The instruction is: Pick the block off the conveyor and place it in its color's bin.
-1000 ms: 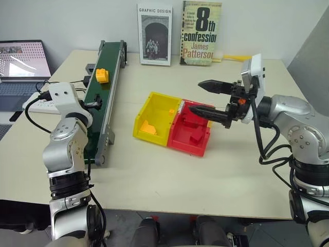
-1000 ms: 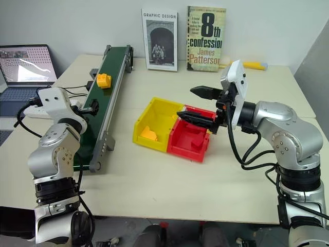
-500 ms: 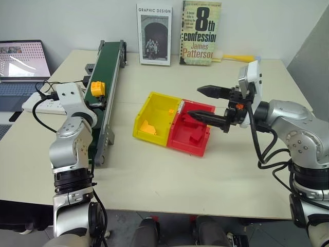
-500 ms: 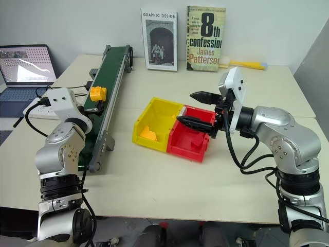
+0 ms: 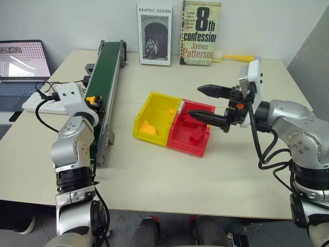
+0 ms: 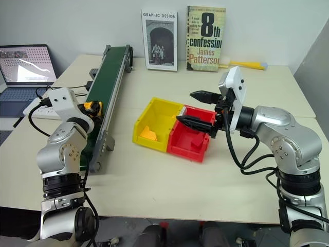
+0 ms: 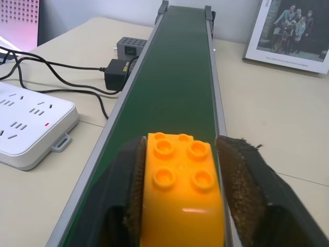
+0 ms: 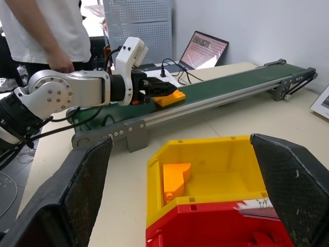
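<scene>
The robot's left gripper needs to release the yellow-orange studded block inside the yellow bin [image 5: 157, 113], next to the yellow piece.
The yellow-orange studded block [image 7: 180, 185] sits on the dark green conveyor [image 5: 105, 67] near its close end. My left gripper [image 7: 181, 144] is shut on it, one finger pressed against each side. The same block [image 8: 169, 98] shows between the left fingers in the right wrist view. The yellow bin [image 5: 163, 117] stands mid-table, joined to a red bin [image 5: 191, 135], and holds a yellow piece [image 5: 148, 127]. My right gripper [image 5: 194, 100] hovers open over the red bin, pointing towards the conveyor, with nothing between its fingers.
A laptop [image 5: 23, 59] and a white power strip [image 5: 43, 105] with cables lie left of the conveyor. Two books [image 5: 154, 33] lean on the back wall. A person [image 8: 46, 31] stands beyond the table's left side.
The block rode down the belt to my left gripper, whose fingers then closed on it. The right arm stayed where it was.
</scene>
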Motion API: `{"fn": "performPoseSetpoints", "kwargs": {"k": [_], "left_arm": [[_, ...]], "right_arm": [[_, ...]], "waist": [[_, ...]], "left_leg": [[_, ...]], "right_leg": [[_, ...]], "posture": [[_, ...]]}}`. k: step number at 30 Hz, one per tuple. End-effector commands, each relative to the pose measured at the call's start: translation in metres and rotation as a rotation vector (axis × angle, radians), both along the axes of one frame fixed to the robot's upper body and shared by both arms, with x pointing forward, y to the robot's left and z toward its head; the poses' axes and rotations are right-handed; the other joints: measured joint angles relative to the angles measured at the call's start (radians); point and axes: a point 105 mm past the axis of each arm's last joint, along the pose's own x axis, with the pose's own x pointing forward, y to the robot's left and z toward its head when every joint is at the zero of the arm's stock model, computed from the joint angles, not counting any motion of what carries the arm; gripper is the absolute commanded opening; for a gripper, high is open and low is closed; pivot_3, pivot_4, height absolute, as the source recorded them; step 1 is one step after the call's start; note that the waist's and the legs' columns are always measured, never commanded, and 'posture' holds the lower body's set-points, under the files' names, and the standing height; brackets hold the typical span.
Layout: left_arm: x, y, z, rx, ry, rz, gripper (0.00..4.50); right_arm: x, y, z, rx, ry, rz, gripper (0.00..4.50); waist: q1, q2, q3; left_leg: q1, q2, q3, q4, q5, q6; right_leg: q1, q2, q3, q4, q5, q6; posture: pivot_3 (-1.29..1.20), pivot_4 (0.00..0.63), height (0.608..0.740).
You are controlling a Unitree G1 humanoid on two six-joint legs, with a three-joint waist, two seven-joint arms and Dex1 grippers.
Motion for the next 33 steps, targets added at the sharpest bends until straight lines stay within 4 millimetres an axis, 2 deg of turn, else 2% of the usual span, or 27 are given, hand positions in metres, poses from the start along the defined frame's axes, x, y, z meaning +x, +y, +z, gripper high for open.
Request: {"fn": "performPoseSetpoints", "kwargs": {"k": [1, 5, 8, 9, 12, 16, 19, 21, 24, 28, 30, 33], "left_arm": [[-0.004, 0.002, 0.015, 0.004, -0.052, 0.012, 1.53], [-0.005, -0.003, 0.021, 0.004, -0.063, -0.003, 1.53], [-0.003, -0.015, 0.032, 0.013, -0.082, -0.068, 1.53], [-0.001, -0.024, 0.036, 0.023, -0.085, -0.121, 1.53], [0.0, -0.072, 0.05, 0.12, -0.07, -0.404, 1.53], [-0.003, -0.108, 0.056, 0.172, -0.059, -0.624, 1.53], [-0.008, -0.14, 0.051, 0.2, -0.034, -0.792, 1.53], [-0.009, -0.154, 0.042, 0.218, -0.009, -0.851, 1.53], [-0.003, -0.161, 0.03, 0.226, 0.03, -0.857, 1.53], [0.002, -0.157, 0.02, 0.228, 0.062, -0.83, 1.53], [0.002, -0.158, 0.018, 0.21, 0.064, -0.848, 2.23], [0.002, -0.158, 0.021, 0.186, 0.051, -0.856, 2.76]], "right_arm": [[-0.004, -0.003, 0.012, 0.016, -0.056, 0.003, 4.5], [-0.004, -0.003, 0.014, 0.017, -0.06, -0.001, 4.5], [-0.004, -0.003, 0.014, 0.014, -0.063, -0.006, 4.5], [-0.005, -0.003, 0.014, 0.013, -0.063, -0.009, 4.5], [-0.008, -0.006, 0.013, -0.023, -0.07, -0.03, 4.5], [-0.013, -0.009, 0.0, -0.129, -0.082, -0.053, 4.5], [-0.018, -0.008, -0.003, -0.158, -0.093, -0.059, 4.5], [-0.02, -0.007, -0.004, -0.169, -0.1, -0.07, 4.5], [-0.026, -0.008, -0.008, -0.206, -0.106, -0.092, 4.5], [-0.028, -0.01, -0.004, -0.219, -0.119, -0.138, 4.5], [-0.029, -0.008, -0.001, -0.216, -0.12, -0.148, 4.5], [-0.029, -0.007, -0.001, -0.208, -0.114, -0.156, 4.5]], "waist": [[0.0, 0.0, 0.0], [0.0, 0.0, 0.0], [0.0, 0.0, 0.0], [0.0, 0.0, 0.0], [0.0, 0.0, 0.0], [0.004, 0.0, 0.0], [0.001, 0.0, 0.0], [-0.003, 0.0, 0.0], [-0.002, 0.0, 0.0], [-0.004, 0.0, 0.0], [-0.002, 0.0, 0.0], [0.0, 0.0, 0.0]], "left_leg": [[0.0, 0.0, 0.0, 0.0, 0.0, 0.0], [0.0, 0.0, 0.0, 0.0, 0.0, 0.0], [0.0, 0.0, 0.0, 0.0, 0.0, 0.0], [0.0, 0.0, 0.0, 0.0, 0.0, 0.0], [0.0, 0.0, 0.0, 0.0, 0.0, 0.0], [-0.002, -0.001, -0.002, 0.0, 0.0, 0.0], [-0.002, -0.001, 0.0, -0.001, 0.0, 0.0], [-0.001, -0.001, 0.0, -0.001, 0.0, 0.0], [-0.002, 0.0, 0.0, -0.001, 0.0, 0.0], [-0.001, 0.0, 0.0, -0.001, 0.0, 0.0], [-0.001, 0.0, 0.0, -0.001, 0.0, 0.0], [-0.002, -0.001, -0.001, -0.001, 0.0, 0.0]], "right_leg": [[0.0, 0.0, 0.0, 0.0, 0.0, 0.0], [0.0, 0.0, 0.0, 0.0, 0.0, 0.0], [0.0, 0.0, 0.0, 0.0, 0.0, 0.0], [0.0, 0.0, 0.0, 0.0, 0.0, 0.0], [0.0, 0.0, 0.0, 0.0, 0.0, 0.0], [0.0, 0.0, -0.001, -0.002, 0.0, 0.0], [0.0, 0.0, -0.001, -0.003, 0.0, 0.0], [0.0, 0.0, 0.0, -0.003, 0.0, 0.0], [0.0, 0.001, 0.0, -0.003, 0.0, 0.0], [0.0, 0.001, 0.0, -0.003, 0.0, 0.0], [0.0, 0.001, 0.0, -0.003, 0.0, 0.0], [0.0, 0.0, 0.0, -0.004, 0.0, 0.0]], "posture": [[0.0, 0.15, 0.74], [0.0, 0.15, 0.74], [0.0, 0.15, 0.74], [0.0, 0.15, 0.74], [0.0, 0.15, 0.74], [0.0, 0.15, 0.74], [0.0, 0.15, 0.74], [0.0, 0.15, 0.74], [0.0, 0.15, 0.74], [0.0, 0.15, 0.74], [0.0, 0.15, 0.74], [0.0, 0.15, 0.74]]}}
